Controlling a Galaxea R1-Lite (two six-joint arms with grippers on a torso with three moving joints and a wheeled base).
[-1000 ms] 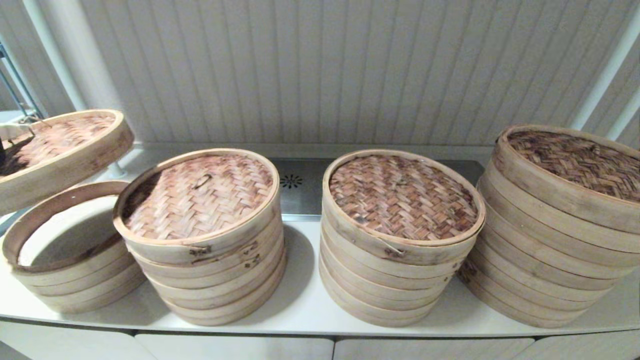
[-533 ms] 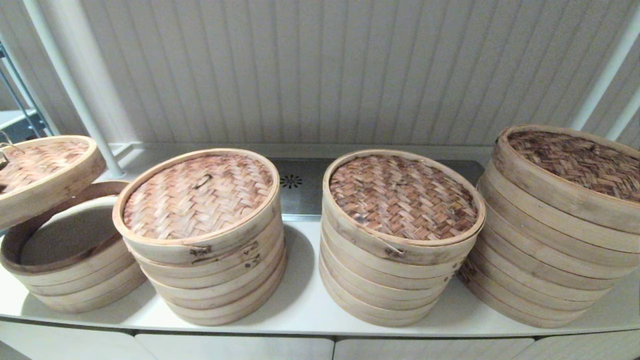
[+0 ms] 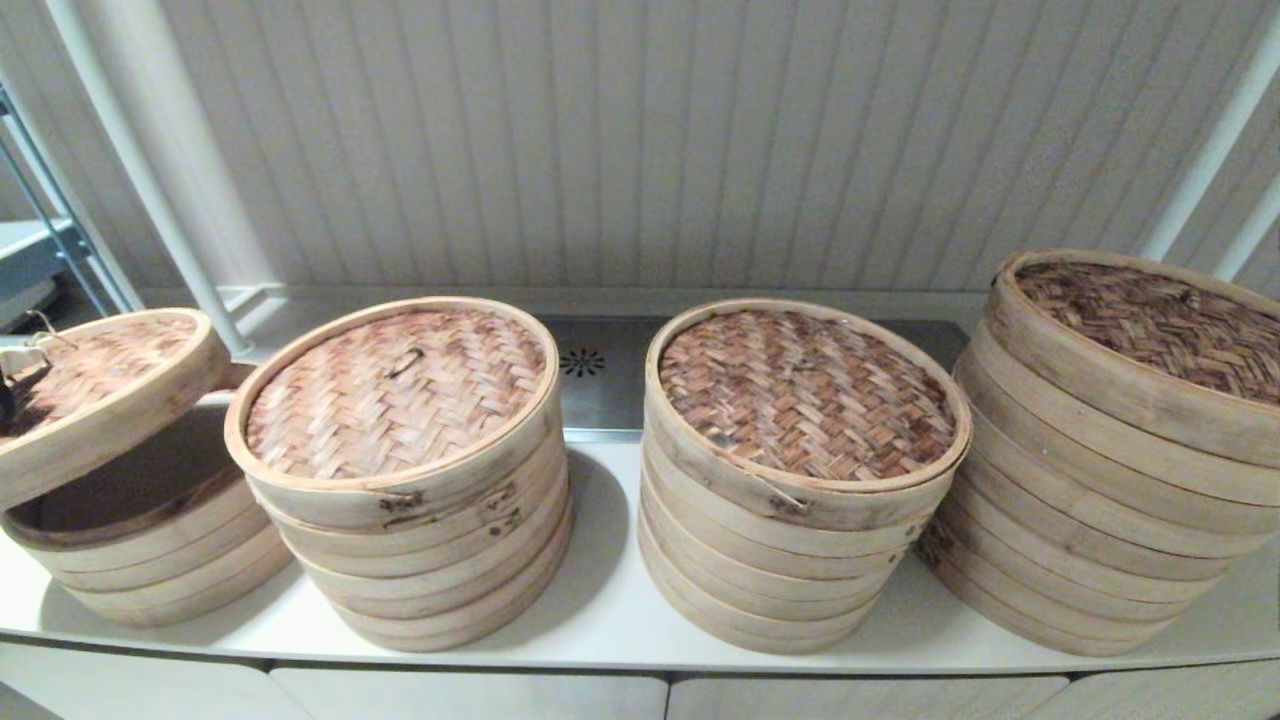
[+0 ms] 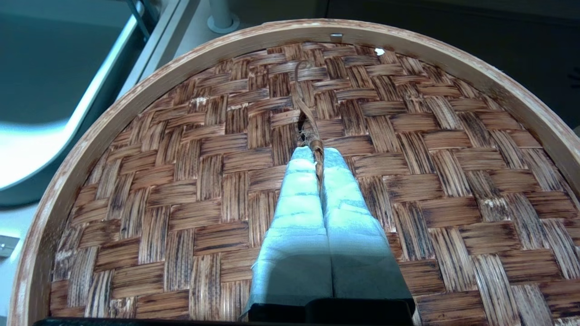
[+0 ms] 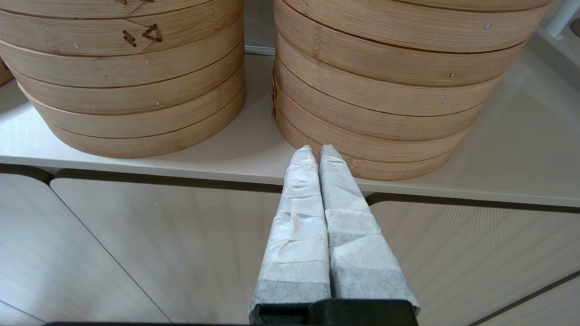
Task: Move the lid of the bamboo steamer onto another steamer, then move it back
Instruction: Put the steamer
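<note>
The bamboo steamer lid will leave my left gripper flat on top of the open steamer stack (image 3: 134,425), covering its opening.
A woven bamboo steamer lid (image 3: 100,395) hangs tilted at the far left, just above the open steamer stack (image 3: 150,550) beneath it. My left gripper (image 4: 316,154) is shut on the lid's (image 4: 408,158) thin loop handle (image 4: 317,151), pinched between its white-wrapped fingers. In the head view only a sliver of that gripper shows at the left edge. Three lidded steamer stacks stand to the right: one (image 3: 400,400), another (image 3: 800,400) and the tallest (image 3: 1150,330). My right gripper (image 5: 316,151) is shut and empty, parked low in front of the counter edge.
The white counter (image 3: 610,600) carries all the stacks, with cabinet doors (image 5: 136,249) below its front edge. A metal panel (image 3: 600,375) lies behind the middle stacks. A white post (image 3: 150,180) and a metal rack (image 3: 50,240) stand at the back left.
The lid held by my left gripper has come down and slightly left, from high over the far-left stack to just above its open rim. The right arm has not moved.
</note>
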